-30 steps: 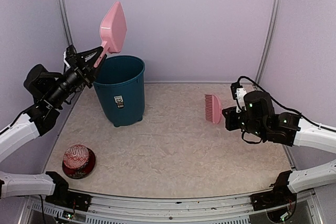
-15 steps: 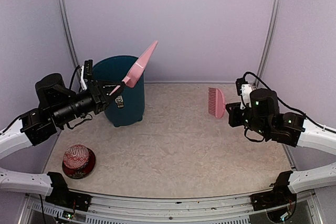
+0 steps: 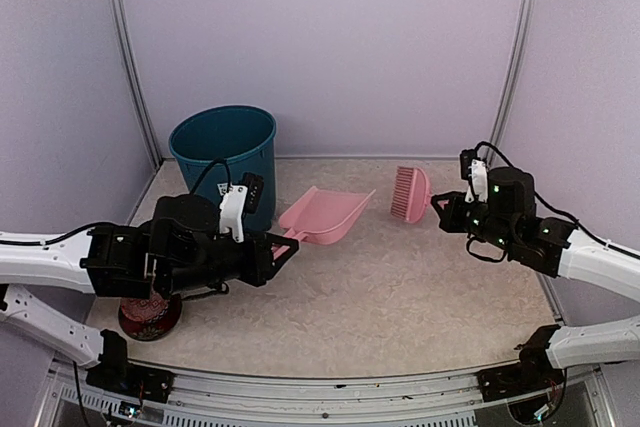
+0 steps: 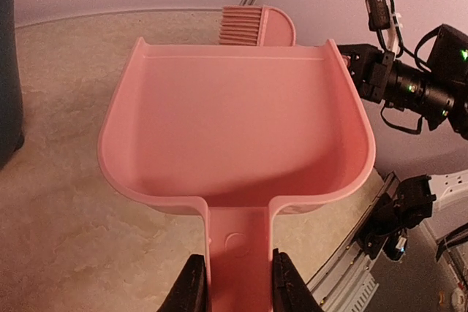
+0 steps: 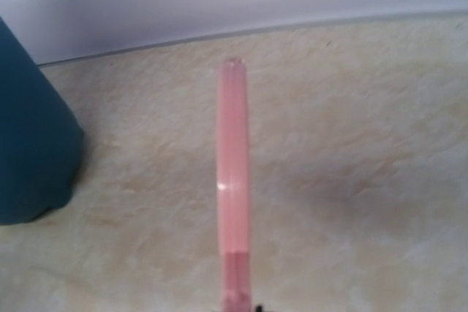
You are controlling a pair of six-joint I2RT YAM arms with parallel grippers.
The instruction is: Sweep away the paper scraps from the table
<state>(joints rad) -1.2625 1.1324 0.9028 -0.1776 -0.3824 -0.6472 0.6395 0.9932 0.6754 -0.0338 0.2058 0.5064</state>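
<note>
I will use my left gripper to set the pink dustpan, now held high over the table's middle, down on the bare beige table (image 3: pixel 343 287), at a spot just in front of the table's centre.
No paper scraps show in any view; the beige table (image 3: pixel 400 292) is bare where I see it. My left gripper (image 3: pixel 280 244) is shut on the handle of the pink dustpan (image 3: pixel 325 215), held high over the table's middle, mouth toward the right. In the left wrist view the dustpan (image 4: pixel 234 122) is empty, with my gripper (image 4: pixel 235 288) clamping its handle. My right gripper (image 3: pixel 440 209) is shut on the pink brush (image 3: pixel 408 194), held above the table at the right. The right wrist view shows the brush (image 5: pixel 234 173) edge-on.
A teal bin (image 3: pixel 225 152) stands at the back left, behind my left arm; it also shows in the right wrist view (image 5: pixel 33 144). A red patterned ball in a bowl (image 3: pixel 150 315) sits at the front left, partly hidden by my left arm. Lilac walls enclose the table.
My left arm swung the dustpan down from above the bin to a place still high over the table's middle. My right gripper drifted slightly back with the brush.
</note>
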